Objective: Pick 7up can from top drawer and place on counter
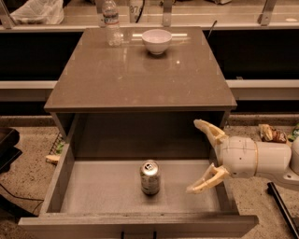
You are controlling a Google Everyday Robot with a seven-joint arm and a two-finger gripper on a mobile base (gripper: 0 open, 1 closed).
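Observation:
Next, I close around the can's middle (150,178), below the top of the 7up can standing in the open top drawer.
The 7up can (150,177) stands upright on the floor of the open top drawer (93,196), near its middle front. My gripper (196,157) comes in from the right, above the drawer's right side. Its two pale fingers (209,130) are spread wide apart and hold nothing. It is to the right of the can, well apart from it. The counter (135,74) is the brown slab above the drawer.
A white bowl (156,40) and a clear plastic water bottle (110,24) stand at the back of the counter. A pale shelf with metal posts (163,11) runs behind. Snack wrappers (272,134) lie on the speckled floor at right.

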